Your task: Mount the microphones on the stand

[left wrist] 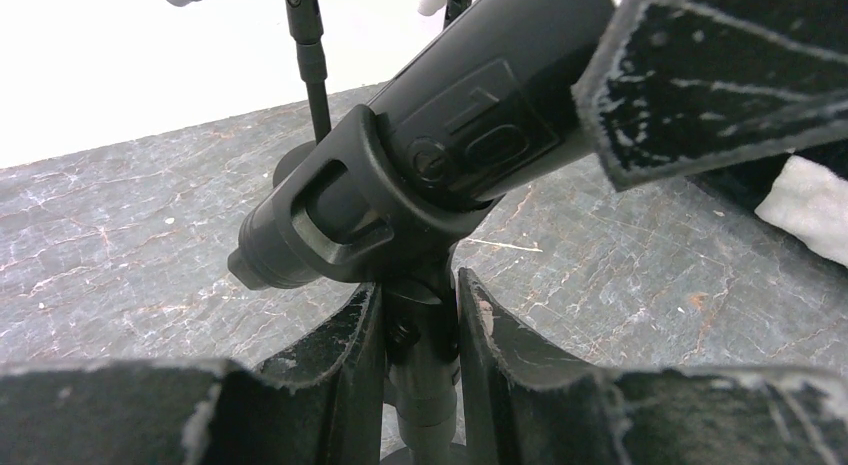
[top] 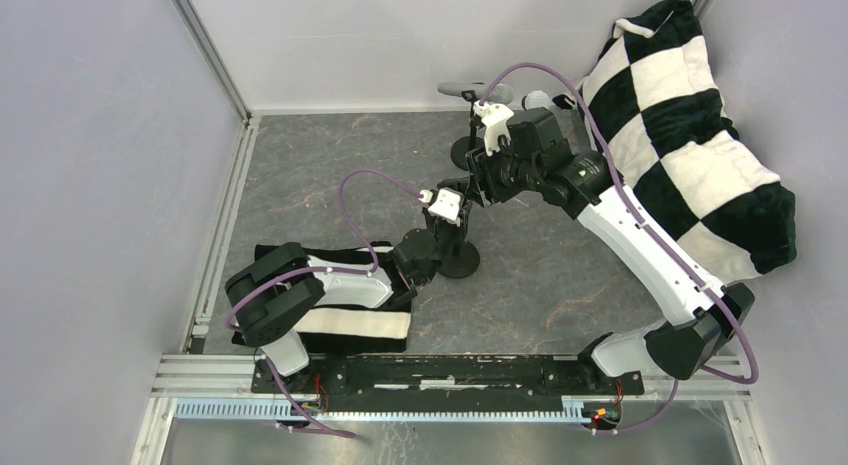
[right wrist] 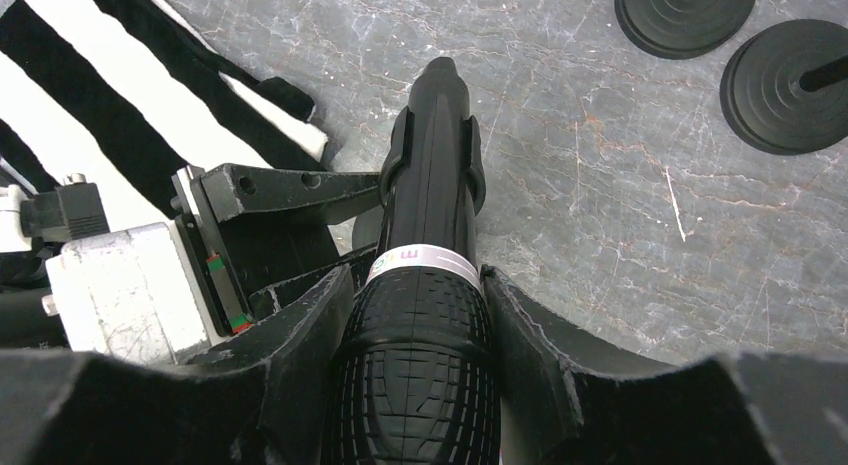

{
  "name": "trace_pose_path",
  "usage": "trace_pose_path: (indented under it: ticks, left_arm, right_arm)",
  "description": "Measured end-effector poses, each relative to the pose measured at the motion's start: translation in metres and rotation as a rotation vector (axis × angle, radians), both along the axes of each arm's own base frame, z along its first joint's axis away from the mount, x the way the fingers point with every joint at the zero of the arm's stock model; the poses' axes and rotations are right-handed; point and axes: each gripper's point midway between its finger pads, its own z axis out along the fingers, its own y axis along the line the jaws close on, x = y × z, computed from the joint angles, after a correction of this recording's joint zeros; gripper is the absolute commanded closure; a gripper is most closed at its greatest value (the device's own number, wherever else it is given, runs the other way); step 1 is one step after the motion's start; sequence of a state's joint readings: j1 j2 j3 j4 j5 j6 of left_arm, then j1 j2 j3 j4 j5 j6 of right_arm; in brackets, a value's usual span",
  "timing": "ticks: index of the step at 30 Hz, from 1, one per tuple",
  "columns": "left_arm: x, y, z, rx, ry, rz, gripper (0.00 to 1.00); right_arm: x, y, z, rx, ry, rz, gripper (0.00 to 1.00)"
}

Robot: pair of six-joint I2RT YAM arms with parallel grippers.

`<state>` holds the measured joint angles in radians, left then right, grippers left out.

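Next, I set the stand of the black microphone down with my left gripper beside the silver-grey microphone's stand, away from the checkered cushion (top: 429, 151) (left wrist: 222, 185).
The black microphone (right wrist: 430, 185) lies in the black clip (left wrist: 330, 215) on top of a stand (top: 458, 260) in mid-table. My right gripper (right wrist: 415, 285) is shut on the microphone's mesh head; it shows in the top view (top: 478, 180) just beyond the stand. My left gripper (left wrist: 420, 295) is shut on the stand's post (left wrist: 425, 385) right under the clip; it also shows in the top view (top: 450, 220). A silver-grey microphone (top: 462, 88) sits on a stand at the back. I cannot make out the white microphone for sure.
Two more round stand bases (right wrist: 685, 15) (right wrist: 790, 85) stand beyond the held stand. A black-and-white checkered cushion (top: 690, 135) fills the right back corner. A striped cloth (top: 350, 310) lies under my left arm. Walls close in the left side and back.
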<state>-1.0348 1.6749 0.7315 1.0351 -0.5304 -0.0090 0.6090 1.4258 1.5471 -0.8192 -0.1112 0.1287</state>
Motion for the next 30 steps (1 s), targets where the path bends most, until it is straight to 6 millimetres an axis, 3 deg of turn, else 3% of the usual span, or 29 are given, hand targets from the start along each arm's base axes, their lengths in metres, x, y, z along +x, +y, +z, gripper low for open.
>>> trace_pose_path:
  ticks: [15, 18, 22, 30]
  left_arm:
    - [0.001, 0.001, 0.0, -0.001, 0.001, 0.01, 0.98]
    - [0.0, 0.002, 0.0, -0.001, 0.001, 0.011, 0.98]
    - [0.0, 0.002, 0.0, -0.004, 0.0, 0.015, 0.98]
    - [-0.01, -0.005, -0.002, -0.006, 0.0, -0.012, 0.98]
  right_arm:
    - [0.01, 0.009, -0.013, 0.006, -0.008, 0.004, 0.99]
    - [0.011, 0.01, -0.013, 0.008, -0.011, 0.005, 0.86]
    - [0.011, 0.011, -0.014, 0.016, -0.015, 0.01, 0.61]
    - [0.0, 0.008, -0.004, 0.039, -0.043, 0.039, 0.32]
